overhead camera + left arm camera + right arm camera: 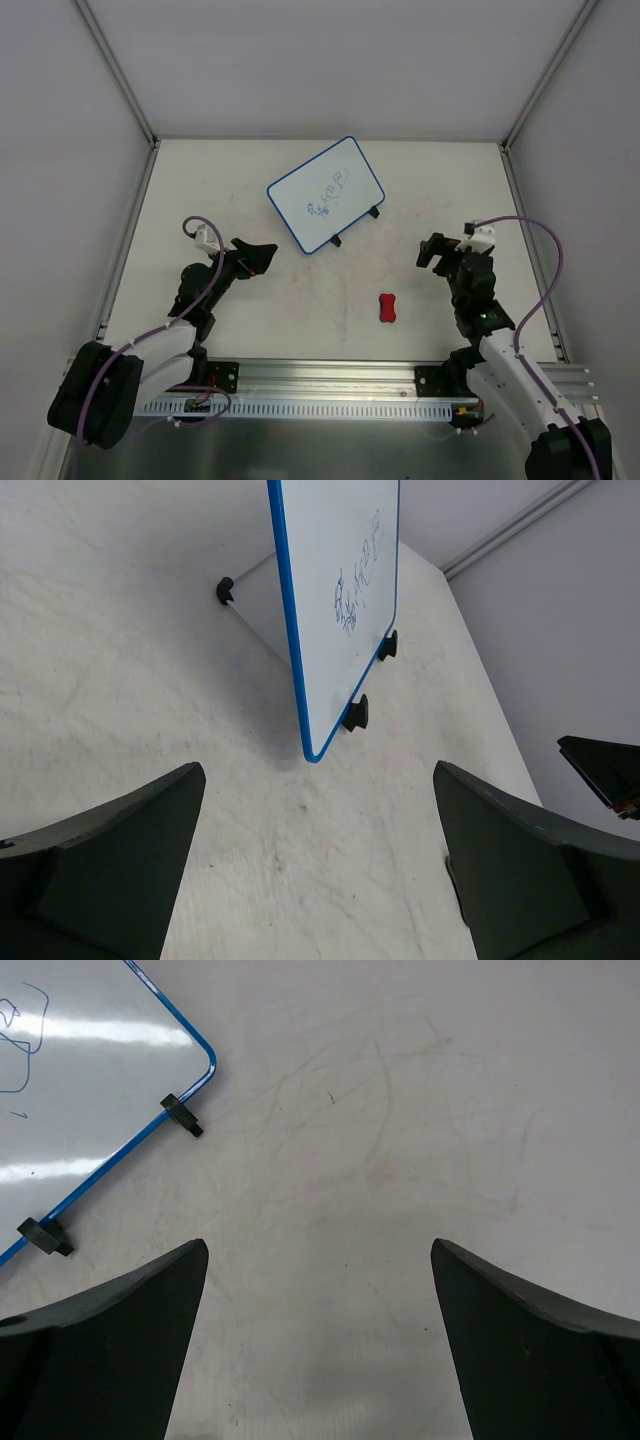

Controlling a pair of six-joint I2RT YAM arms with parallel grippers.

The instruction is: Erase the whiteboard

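The robot's right gripper will close on the narrow middle of the red eraser (pixel 387 308), since the whiteboard's scribbles need wiping.
The whiteboard (pixel 326 194) lies tilted at the table's middle back, white with a blue rim, two black feet and small dark scribbles (pixel 327 196). It also shows in the left wrist view (pixel 340 580) and the right wrist view (pixel 80 1080). A small red bone-shaped eraser (pixel 387 308) lies on the table in front of the board, between the arms. My left gripper (pixel 262 256) is open and empty, just left of the board's near corner. My right gripper (pixel 436 252) is open and empty, right of the board and behind the eraser.
The white table (pixel 300 320) is scuffed with faint marks. Grey walls and metal frame posts (pixel 115 70) close in the sides and back. A perforated metal rail (pixel 330 385) runs along the near edge by the arm bases.
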